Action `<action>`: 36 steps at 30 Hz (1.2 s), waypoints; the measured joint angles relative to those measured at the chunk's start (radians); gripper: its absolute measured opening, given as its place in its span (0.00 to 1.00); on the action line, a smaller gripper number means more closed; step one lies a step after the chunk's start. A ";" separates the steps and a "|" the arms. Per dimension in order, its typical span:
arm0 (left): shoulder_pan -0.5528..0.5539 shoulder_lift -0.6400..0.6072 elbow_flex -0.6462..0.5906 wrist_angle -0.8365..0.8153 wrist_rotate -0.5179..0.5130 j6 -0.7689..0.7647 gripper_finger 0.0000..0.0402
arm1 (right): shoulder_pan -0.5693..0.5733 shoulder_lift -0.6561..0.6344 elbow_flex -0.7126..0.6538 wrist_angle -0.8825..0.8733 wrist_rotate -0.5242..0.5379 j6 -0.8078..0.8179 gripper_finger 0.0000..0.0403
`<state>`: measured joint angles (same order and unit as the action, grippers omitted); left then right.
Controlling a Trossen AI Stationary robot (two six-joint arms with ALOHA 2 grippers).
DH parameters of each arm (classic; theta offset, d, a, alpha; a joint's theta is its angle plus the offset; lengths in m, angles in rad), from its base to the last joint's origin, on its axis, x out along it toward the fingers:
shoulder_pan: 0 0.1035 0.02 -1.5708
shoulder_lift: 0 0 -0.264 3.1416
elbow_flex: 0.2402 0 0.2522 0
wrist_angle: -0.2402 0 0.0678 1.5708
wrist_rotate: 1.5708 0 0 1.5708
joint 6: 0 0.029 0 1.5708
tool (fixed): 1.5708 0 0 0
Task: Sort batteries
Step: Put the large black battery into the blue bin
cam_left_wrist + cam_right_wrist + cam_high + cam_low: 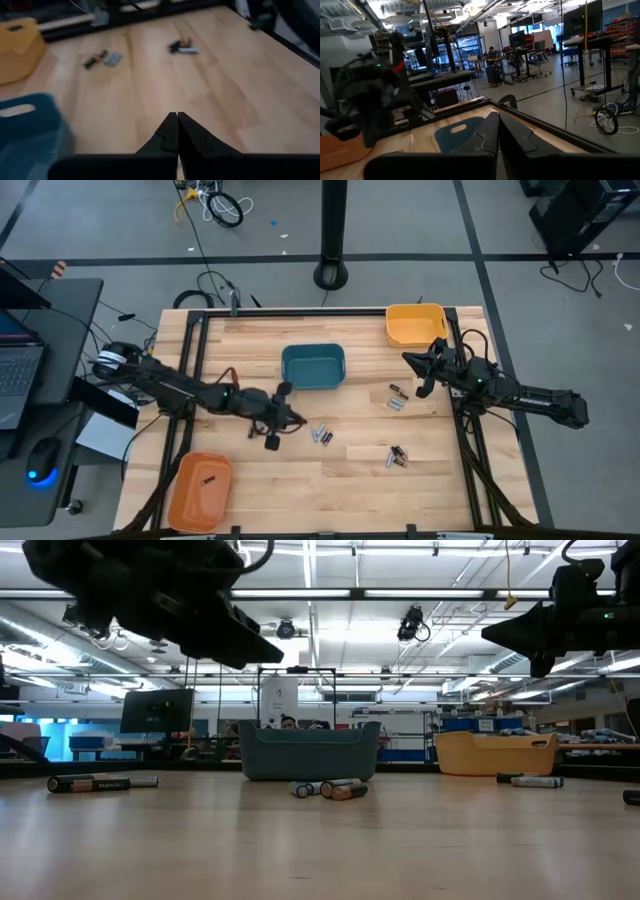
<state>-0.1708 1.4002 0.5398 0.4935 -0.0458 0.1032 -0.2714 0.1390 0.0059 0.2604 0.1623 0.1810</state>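
The robot's right gripper will next close on the body of the dark battery (pixel 395 388) nearest the yellow bin, just past the silvery batteries.
Small dark and silvery batteries lie on the wooden table in four loose groups: mid-table (pixel 322 435), nearer the front right (pixel 397 457), right of the blue bin (pixel 397 398), and under my left arm. One dark battery (pixel 210 477) lies in the orange bin (pixel 190 505). My left gripper (pixel 298 419) is shut and empty above the table, just left of the middle group. Its closed fingertips show in the left wrist view (pixel 176 120). My right gripper (pixel 415 365) is shut and empty, raised near the yellow bin (pixel 415 308). It also shows in the right wrist view (pixel 497 117).
A blue bin (pixel 313 380) stands at the middle far side, the yellow bin at the far right corner and the orange bin at the near left corner. In the low view the batteries (pixel 330 788) lie in front of the blue bin (pixel 308 752). A black frame (pixel 195 380) rims the table.
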 joint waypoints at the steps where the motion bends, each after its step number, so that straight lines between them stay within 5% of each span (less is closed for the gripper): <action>1: 0.015 0.000 -0.020 0.042 0.006 0.001 0.01 | 0.000 0.000 0.000 0.000 0.000 0.000 0.06; 21: 0.209 0.000 -0.170 0.375 0.087 0.026 0.01 | 0.000 0.000 0.001 0.134 -0.001 -0.001 0.06; 24: 0.220 0.000 -0.171 0.390 0.114 0.026 0.01 | 0.004 0.015 0.002 0.139 -0.082 -0.041 0.04; 31: 0.245 0.000 -0.171 0.394 0.141 0.025 0.01 | 0.063 0.194 0.080 0.102 -0.095 -0.039 0.02; 36: 0.248 0.000 -0.171 0.393 0.141 0.027 0.01 | 0.117 0.383 0.278 -0.200 -0.013 -0.018 0.03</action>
<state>0.0776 1.4006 0.3691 0.8869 0.0956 0.1303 -0.1545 0.5221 0.2837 0.0603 0.1493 0.1625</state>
